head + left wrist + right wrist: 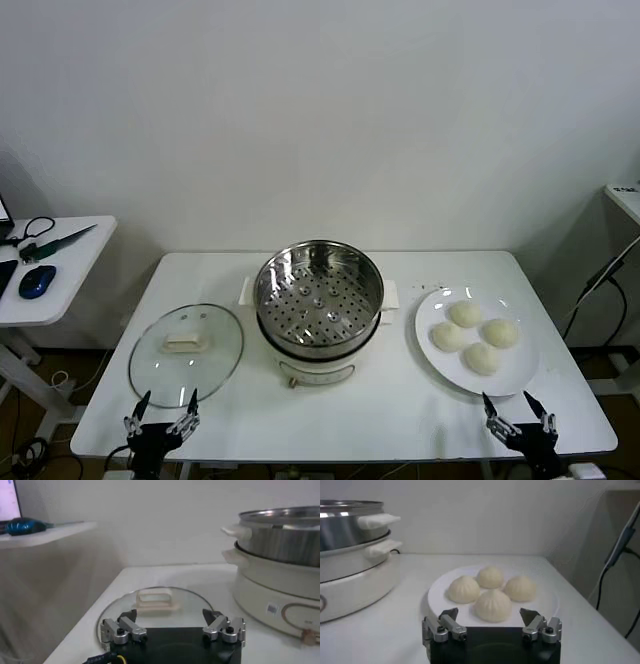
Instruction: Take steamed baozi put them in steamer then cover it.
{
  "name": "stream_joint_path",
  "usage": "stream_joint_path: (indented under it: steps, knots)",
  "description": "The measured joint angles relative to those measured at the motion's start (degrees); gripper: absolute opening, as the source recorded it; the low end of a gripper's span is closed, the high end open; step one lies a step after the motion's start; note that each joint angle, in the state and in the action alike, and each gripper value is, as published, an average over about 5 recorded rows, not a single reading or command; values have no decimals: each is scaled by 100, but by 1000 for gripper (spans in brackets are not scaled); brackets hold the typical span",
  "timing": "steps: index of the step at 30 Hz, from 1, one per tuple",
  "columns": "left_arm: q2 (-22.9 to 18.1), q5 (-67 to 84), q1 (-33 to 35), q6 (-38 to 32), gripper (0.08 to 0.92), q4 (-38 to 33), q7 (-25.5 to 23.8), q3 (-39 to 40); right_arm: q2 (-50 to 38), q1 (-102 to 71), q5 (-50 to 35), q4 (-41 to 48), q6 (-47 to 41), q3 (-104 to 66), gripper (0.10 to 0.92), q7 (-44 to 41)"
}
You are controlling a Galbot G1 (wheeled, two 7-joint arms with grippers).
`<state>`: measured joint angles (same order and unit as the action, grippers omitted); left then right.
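Observation:
I need to close my right gripper on the sides of the rearmost baozi (465, 313) (490, 576), the one closest to the back edge of the white plate.
Several cream-white baozi (474, 335) lie on a white plate (515, 375) at the table's right; they also show in the right wrist view (492, 604). The steel steamer (319, 290) stands open at the table's middle, its perforated tray bare; it also shows in the left wrist view (280, 555). The glass cover (186, 352) with a cream handle lies flat to the steamer's left; the left wrist view (155, 602) shows it too. My left gripper (165, 410) is open and empty at the front edge, just before the cover. My right gripper (518, 410) is open and empty just before the plate.
The white table (400, 415) ends just behind both grippers. A side desk (55, 270) at far left holds a blue mouse (37, 281) and cables. A second table edge (625, 195) and hanging cables are at far right.

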<state>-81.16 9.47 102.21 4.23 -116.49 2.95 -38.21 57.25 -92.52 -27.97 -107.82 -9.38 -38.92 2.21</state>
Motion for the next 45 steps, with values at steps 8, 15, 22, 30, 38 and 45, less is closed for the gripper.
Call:
stream_joint_path:
  steps: [8,15,22,30,38,45]
  knots:
    - [-20,-6,-61,-110,823,-9,-21,46,-1231,2131,161,755,-929,1036,823,-948]
    - [-45,-27,-87,-241,823,-11,-64,86,-2443,4674,1057,1849,-638,3054,823,-3090]
    - [-84,-106,-128,-343,823,63,-132,145,-2869,7329,1819,2972,256,5588,823,-5257]
    - [-105,-134,-171,-396,823,125,-167,147,-2456,9655,2103,4199,748,7998,823,-6506]
    - [-140,-136,-188,-407,823,95,-183,154,-1716,10305,2470,5198,946,8907,823,-6855]
    - [-157,-148,-153,-461,823,129,-183,191,-1225,10334,2746,5874,1135,9161,823,-7004]
